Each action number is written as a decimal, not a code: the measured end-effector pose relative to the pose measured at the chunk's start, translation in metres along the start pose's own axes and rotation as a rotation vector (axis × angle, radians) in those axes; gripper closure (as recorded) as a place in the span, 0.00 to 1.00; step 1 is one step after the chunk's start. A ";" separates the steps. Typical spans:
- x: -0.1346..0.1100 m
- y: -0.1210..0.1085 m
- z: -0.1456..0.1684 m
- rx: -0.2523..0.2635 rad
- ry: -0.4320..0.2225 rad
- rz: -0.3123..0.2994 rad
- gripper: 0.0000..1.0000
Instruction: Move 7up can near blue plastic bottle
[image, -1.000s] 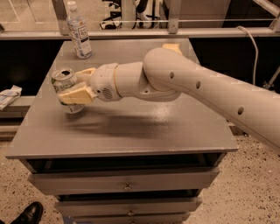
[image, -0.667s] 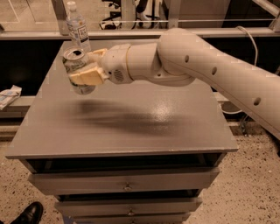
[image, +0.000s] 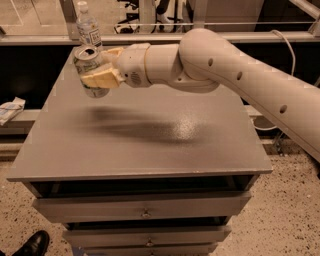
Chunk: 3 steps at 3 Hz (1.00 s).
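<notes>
My gripper needs to put the 7up can down on the far edge of the grey tabletop (image: 111, 60), next to the plastic bottle.
My gripper (image: 96, 68) is shut on the 7up can (image: 89, 64), a small can with a silver top and white and green sides. It holds the can tilted in the air above the far left part of the grey tabletop (image: 150, 135). The plastic bottle (image: 88, 28), clear with a white cap and a white label, stands upright at the table's far left corner, just behind the can. One cream finger (image: 100, 79) crosses the front of the can. My arm (image: 225, 70) reaches in from the right.
The table is a grey cabinet with drawers (image: 145, 212) below. A glass railing (image: 210, 22) runs behind it. A white crumpled object (image: 10, 110) lies on a ledge at the left. A black shoe (image: 31, 245) shows at the bottom left.
My gripper has carried the can up and toward the far left corner, closer to the bottle. The bottle has not moved.
</notes>
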<state>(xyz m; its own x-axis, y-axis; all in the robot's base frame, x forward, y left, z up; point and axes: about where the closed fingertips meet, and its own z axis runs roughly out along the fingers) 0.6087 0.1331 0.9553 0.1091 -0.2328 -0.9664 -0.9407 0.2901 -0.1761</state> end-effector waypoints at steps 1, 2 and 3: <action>0.006 -0.072 0.023 0.049 -0.005 -0.028 1.00; 0.009 -0.128 0.034 0.104 0.010 -0.035 1.00; 0.020 -0.170 0.033 0.164 0.061 -0.029 1.00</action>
<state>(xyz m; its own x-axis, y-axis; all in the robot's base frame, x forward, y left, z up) 0.7816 0.1096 0.9599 0.1116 -0.2976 -0.9481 -0.8718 0.4286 -0.2371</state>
